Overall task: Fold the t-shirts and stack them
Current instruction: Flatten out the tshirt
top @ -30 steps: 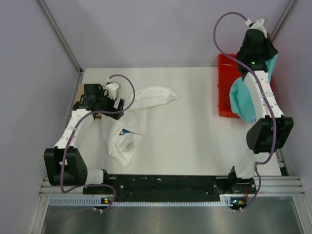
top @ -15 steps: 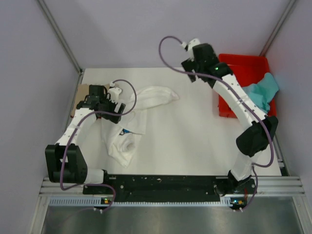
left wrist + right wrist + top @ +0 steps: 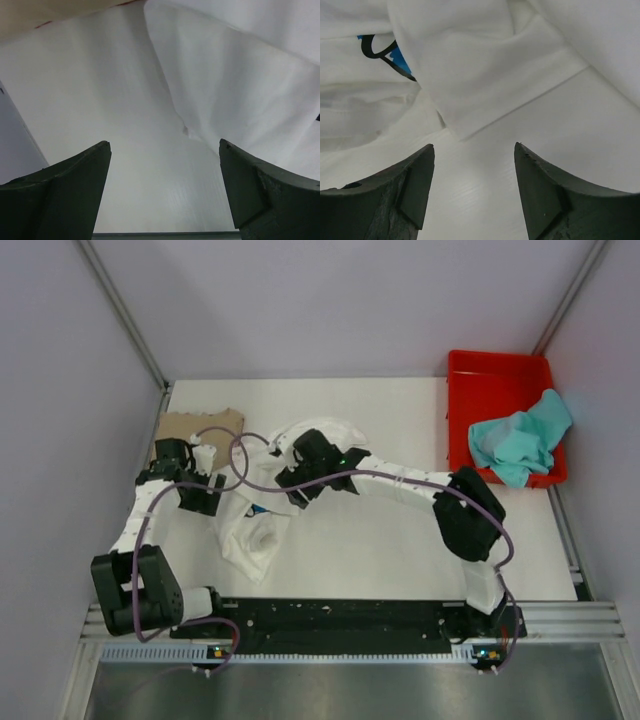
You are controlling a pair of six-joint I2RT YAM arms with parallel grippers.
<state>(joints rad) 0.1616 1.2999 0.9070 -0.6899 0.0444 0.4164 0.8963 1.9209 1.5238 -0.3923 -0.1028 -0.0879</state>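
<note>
Next, I close my left gripper on the outer edge (image 3: pixel 221 508) (image 3: pixel 207 141) of the white t-shirt, across from its blue print and just in front of the tan t-shirt.
The white t-shirt (image 3: pixel 262 525) lies crumpled at the left middle of the table, with a bit of blue print showing (image 3: pixel 400 60). My left gripper (image 3: pixel 205 495) is open and empty just left of the shirt's edge (image 3: pixel 235 90), over bare table. My right gripper (image 3: pixel 293 488) is open and empty, low over the shirt's sleeve hem (image 3: pixel 485 95). The tan t-shirt (image 3: pixel 198 425) lies flat at the far left behind my left arm. The teal t-shirt (image 3: pixel 520 440) lies bunched in the red bin (image 3: pixel 470 370).
The red bin stands at the back right corner against the right wall. Purple cables loop over both wrists. A metal frame post (image 3: pixel 120 310) runs along the left wall. The black arm rail (image 3: pixel 340 615) lines the near table edge.
The right arm let the teal shirt drop into the red bin, then swung left and down to the white shirt. The left gripper drew back to the left, uncovering the tan shirt.
</note>
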